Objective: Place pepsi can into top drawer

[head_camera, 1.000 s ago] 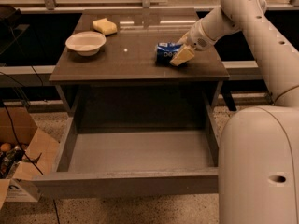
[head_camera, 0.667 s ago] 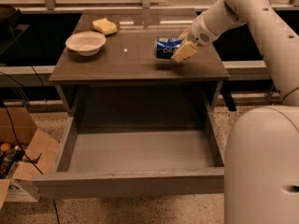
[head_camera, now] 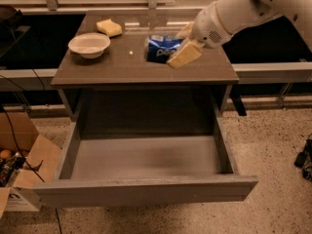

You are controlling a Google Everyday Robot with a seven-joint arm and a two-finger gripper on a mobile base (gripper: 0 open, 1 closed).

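The robot's gripper should release the pepsi can near the middle of the top drawer's grey bottom (head_camera: pixel 136 148).
The pepsi can (head_camera: pixel 160 48), blue with white lettering, lies on its side over the right-middle of the brown tabletop (head_camera: pixel 122 65). My gripper (head_camera: pixel 178 44) comes in from the upper right on the white arm and is shut on the can, with one tan finger (head_camera: pixel 184 55) in front of it and the other behind. The can hangs above the tabletop. The top drawer (head_camera: pixel 146 157) stands pulled fully out below the table, and its grey floor holds nothing.
A white bowl (head_camera: pixel 89 44) and a yellow sponge (head_camera: pixel 109 28) sit on the table's left half. A cardboard box (head_camera: pixel 22 162) stands on the floor at the left. Cables (head_camera: pixel 304 157) lie at the right edge. A metal rail (head_camera: pixel 273 72) runs behind the table.
My gripper has moved up and left with the can in it, towards the table's middle. The drawer, bowl and sponge have stayed put.
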